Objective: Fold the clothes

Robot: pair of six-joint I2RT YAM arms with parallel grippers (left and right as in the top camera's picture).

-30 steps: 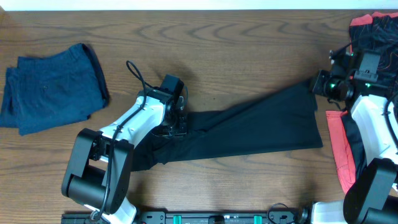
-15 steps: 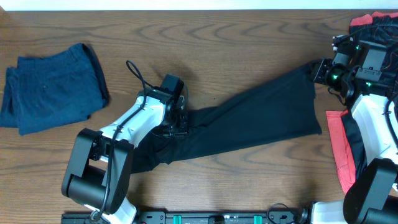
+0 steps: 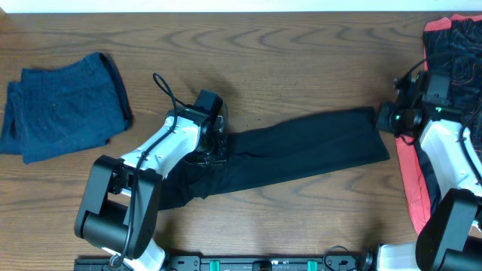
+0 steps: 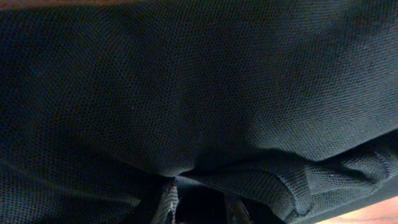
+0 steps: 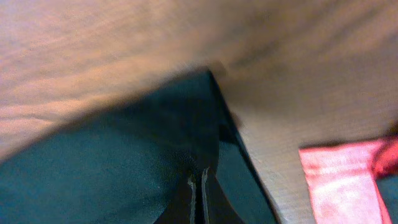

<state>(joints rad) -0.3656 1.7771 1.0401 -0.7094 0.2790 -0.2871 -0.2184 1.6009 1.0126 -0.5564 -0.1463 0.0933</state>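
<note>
The black garment is pinched close to its far corner by my right gripper, so I need to open it and take the middle of its end edge (image 3: 382,141) before folding it inward.
A long black garment (image 3: 301,150) lies stretched across the middle of the wooden table, running from lower left to right. My left gripper (image 3: 217,148) is down on its left part, shut on a fold of it. Black mesh fabric (image 4: 186,93) fills the left wrist view, with the fingertips (image 4: 202,208) at the bottom edge. My right gripper (image 3: 385,120) is at the garment's right end. Its fingers (image 5: 198,186) are pinched together on the black fabric (image 5: 124,155) near a corner.
A folded blue garment (image 3: 60,113) lies at the far left. A pile of red and black clothes (image 3: 448,38) sits at the back right. A red cloth (image 3: 410,181) lies along the right edge and also shows in the right wrist view (image 5: 348,180). A black cable (image 3: 162,86) loops behind the left arm.
My right gripper lifted the garment's right end toward the back, then brought it forward and down. The right end now looks narrower. The left arm has not moved.
</note>
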